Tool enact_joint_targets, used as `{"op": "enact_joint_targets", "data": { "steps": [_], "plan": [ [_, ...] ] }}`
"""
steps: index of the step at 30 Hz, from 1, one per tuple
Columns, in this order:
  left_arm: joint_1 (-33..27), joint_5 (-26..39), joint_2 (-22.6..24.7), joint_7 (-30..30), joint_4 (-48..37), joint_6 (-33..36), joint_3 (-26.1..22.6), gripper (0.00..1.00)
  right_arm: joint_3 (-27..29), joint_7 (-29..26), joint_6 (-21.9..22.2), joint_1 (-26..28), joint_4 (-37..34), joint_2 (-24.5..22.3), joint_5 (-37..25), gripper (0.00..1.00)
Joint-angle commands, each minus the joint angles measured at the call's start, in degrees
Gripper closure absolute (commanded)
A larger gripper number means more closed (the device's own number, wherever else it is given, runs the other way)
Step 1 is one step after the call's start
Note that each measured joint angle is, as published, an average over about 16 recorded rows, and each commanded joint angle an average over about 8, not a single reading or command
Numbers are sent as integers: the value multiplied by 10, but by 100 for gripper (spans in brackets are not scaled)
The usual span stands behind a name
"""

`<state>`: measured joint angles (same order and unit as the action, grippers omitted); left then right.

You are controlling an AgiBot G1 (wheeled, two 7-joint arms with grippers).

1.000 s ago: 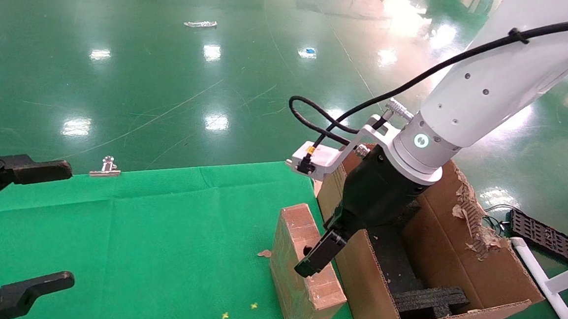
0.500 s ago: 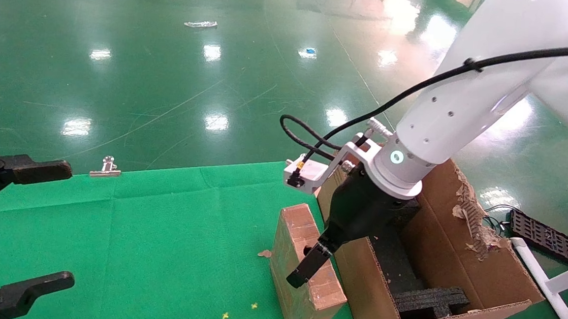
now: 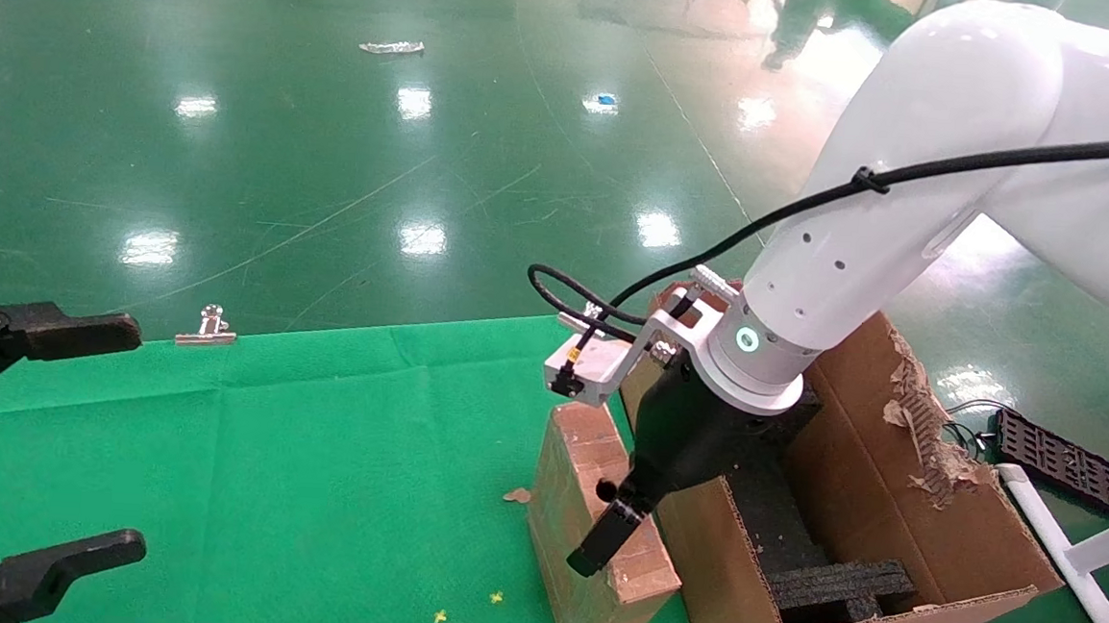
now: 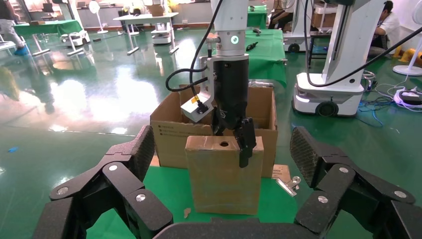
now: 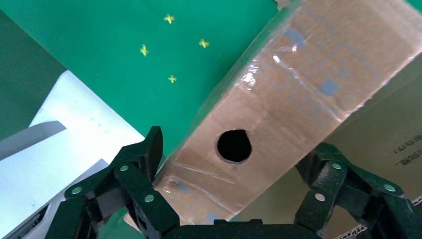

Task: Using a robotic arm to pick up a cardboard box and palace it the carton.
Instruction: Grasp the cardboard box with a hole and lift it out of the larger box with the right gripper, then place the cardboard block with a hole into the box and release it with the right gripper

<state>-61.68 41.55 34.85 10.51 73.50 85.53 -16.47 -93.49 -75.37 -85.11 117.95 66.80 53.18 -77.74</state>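
The robot's right gripper needs to grab the cardboard box across the near end of its top (image 3: 637,555) (image 5: 203,190), next to the round hole.
The cardboard box (image 3: 557,514) stands upright on the green cloth, its narrow taped top face with a round hole (image 5: 234,146) turned upward. It stands close against the carton (image 3: 926,527), a big open one with black foam inside and a torn edge. The robotic arm's right gripper (image 3: 613,537) is open and straddles the top of the cardboard box (image 5: 298,84). One finger (image 3: 598,545) hangs over the cloth-side face; the other is hidden on the carton side. The left wrist view shows the cardboard box (image 4: 224,174) in front of the carton (image 4: 169,139). My left gripper (image 3: 113,439) is parked open at the far left.
A metal binder clip (image 3: 207,324) lies at the cloth's far edge. A cardboard scrap (image 3: 516,494) lies beside the box. A black grid tray (image 3: 1061,458) and a white frame (image 3: 1069,555) are on the floor beyond the carton.
The right gripper has come down and shifted slightly left, so its fingers now reach lower around the cardboard box's top. The cardboard box and the left gripper have not moved.
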Motion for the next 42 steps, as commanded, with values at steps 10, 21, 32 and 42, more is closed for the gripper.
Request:
{"op": "enact_joint_targets", "data": {
  "steps": [10,21,32,42],
  "plan": [
    [0,0,0,0,0,0,0,100,-6,-9,6,-5,17,-9,-12,100],
    [0,-1,0,0,0,0,-1,100,3,12,33,-8,29,-35,-12,100],
    [0,-1,-1,-1,0,-1,-1,100,96,158,105,18,-10,-153,88,100],
    [0,-1,-1,-1,0,-1,-2,100,130,240,87,106,-162,-238,55,100]
  ]
}}
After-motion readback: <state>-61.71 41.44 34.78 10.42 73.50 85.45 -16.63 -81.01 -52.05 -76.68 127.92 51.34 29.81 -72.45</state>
